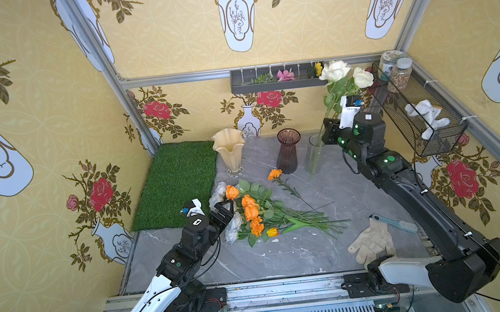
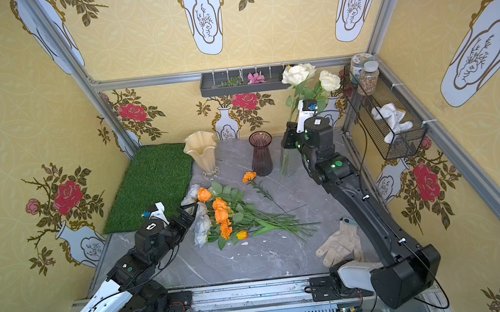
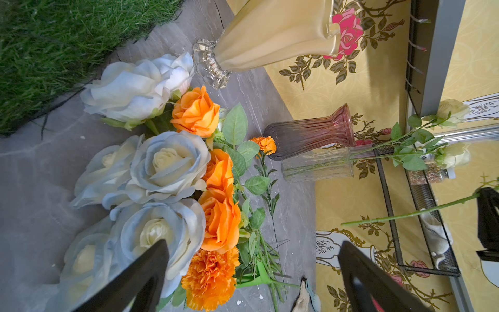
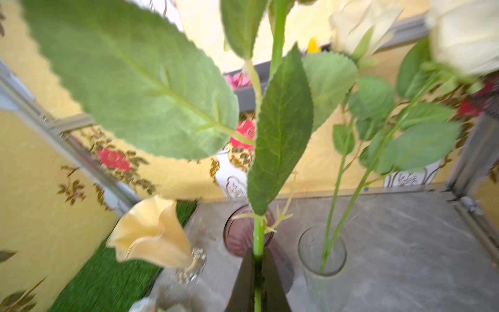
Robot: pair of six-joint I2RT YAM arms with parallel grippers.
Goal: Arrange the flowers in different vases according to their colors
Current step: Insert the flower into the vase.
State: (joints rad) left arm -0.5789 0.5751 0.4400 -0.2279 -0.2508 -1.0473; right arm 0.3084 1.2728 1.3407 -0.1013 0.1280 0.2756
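Observation:
Next, I let go of the cream-white rose's green stem with my right gripper in the clear vase (image 1: 315, 154) (image 4: 322, 254) next to the dark purple vase.
My right gripper (image 4: 258, 252) is shut on the green stem of a cream-white rose (image 4: 258, 235), held upright above the vases. The clear vase (image 1: 315, 153) holds two cream-white roses (image 3: 453, 156). The dark purple vase (image 1: 288, 150) and the cream-amber vase (image 1: 229, 149) stand empty to its left. On the table lies a pile of flowers: orange roses (image 1: 250, 206), two marigolds, a yellow tulip (image 1: 272, 232) and pale blue-white roses (image 3: 167, 162). My left gripper (image 3: 255, 250) hangs open just over the blue-white roses, nothing between its fingers.
A green grass mat (image 1: 176, 182) covers the back left of the table. A work glove (image 1: 372, 241) and a brush (image 1: 396, 222) lie at the front right. A wire basket (image 1: 420, 115) hangs on the right wall, and a grey shelf tray (image 1: 275, 77) on the back wall.

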